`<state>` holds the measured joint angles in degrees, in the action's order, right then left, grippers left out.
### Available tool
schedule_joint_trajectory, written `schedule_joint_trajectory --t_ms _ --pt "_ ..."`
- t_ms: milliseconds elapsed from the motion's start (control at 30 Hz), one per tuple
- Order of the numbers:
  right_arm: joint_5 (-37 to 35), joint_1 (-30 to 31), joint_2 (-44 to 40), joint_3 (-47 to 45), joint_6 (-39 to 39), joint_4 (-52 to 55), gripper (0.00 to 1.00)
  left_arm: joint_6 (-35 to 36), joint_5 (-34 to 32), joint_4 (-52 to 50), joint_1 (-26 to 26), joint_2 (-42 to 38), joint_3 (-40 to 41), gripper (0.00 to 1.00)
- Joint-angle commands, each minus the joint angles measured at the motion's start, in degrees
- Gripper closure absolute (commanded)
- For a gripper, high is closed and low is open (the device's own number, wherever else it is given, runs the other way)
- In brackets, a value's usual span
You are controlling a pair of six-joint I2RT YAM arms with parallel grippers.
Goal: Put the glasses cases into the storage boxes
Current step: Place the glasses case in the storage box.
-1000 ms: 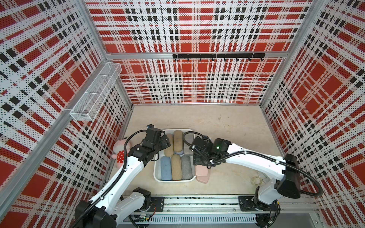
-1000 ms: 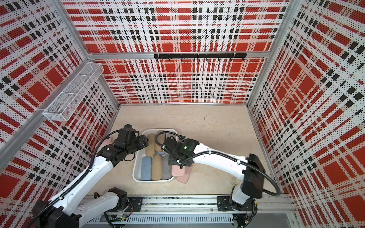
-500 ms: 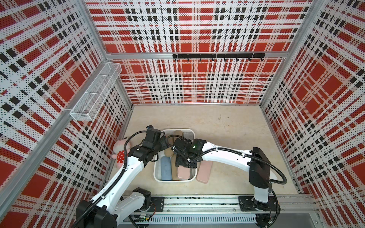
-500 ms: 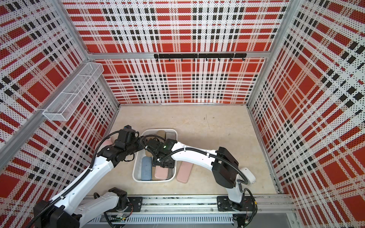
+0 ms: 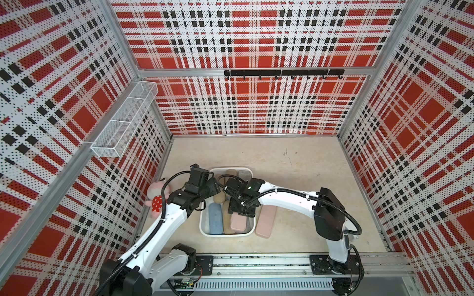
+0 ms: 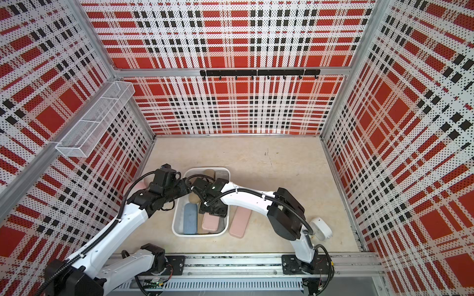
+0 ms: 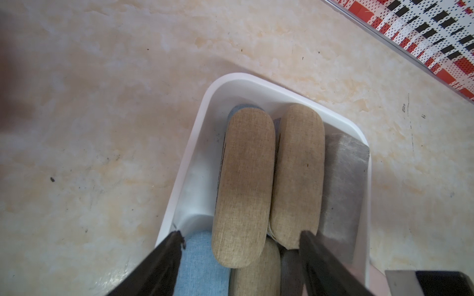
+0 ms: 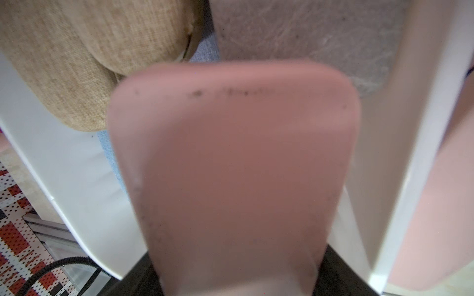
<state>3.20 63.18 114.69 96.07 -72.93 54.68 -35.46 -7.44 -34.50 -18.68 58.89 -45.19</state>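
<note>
The pink case will leave my right gripper inside the white tub, between a tan case and the tub's side (image 5: 238,218).
The white tub (image 5: 225,235) (image 6: 174,228) lies at the front middle of the floor and holds several glasses cases: a light blue one (image 5: 215,217), tan ones (image 5: 219,198) (image 7: 243,184) and a boxy grey one (image 5: 245,174). My right gripper (image 5: 241,207) (image 8: 234,269) is shut on a flat pink case (image 5: 238,221) (image 8: 230,153), low over the tub's near right part. A second pink case (image 5: 265,221) lies on the floor against the tub's right side. My left gripper (image 5: 214,185) (image 7: 241,238) hovers open over the tub's left half, gripping nothing.
A pink plush toy in a red dotted dress (image 5: 156,197) sits by the left wall. A white wire basket (image 5: 123,123) hangs on that wall. A small white rounded device (image 6: 320,228) lies at the front right. A black hook rail (image 5: 282,73) runs along the back wall.
My right gripper has carried one pink case leftwards from beside the tub to over its near right part. The left arm has not moved.
</note>
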Motion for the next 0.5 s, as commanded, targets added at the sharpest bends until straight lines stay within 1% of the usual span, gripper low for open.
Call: schedule_joint_trajectory --t_ms 0,100,267,333,467 --pt "-1.14 0.09 1.28 3.64 0.67 3.53 0.41 0.92 0.67 1.15 0.55 -0.73 0.57 0.24" --pt "-1.4 1.15 0.51 5.03 0.52 6.41 0.41 1.1 0.99 1.19 0.9 -0.37 0.41 0.24" --pt "4.11 1.6 -2.21 -0.82 -0.8 2.01 0.41 1.19 1.09 1.27 1.41 -0.77 0.65 0.24" --pt "5.74 1.6 -2.13 -1.77 -0.96 1.03 0.41 1.1 1.05 1.37 1.45 -1.19 0.78 0.24" --pt "5.07 1.19 -1.02 -0.8 -0.6 2.22 0.41 1.06 0.99 1.37 1.54 -1.68 0.8 0.24"
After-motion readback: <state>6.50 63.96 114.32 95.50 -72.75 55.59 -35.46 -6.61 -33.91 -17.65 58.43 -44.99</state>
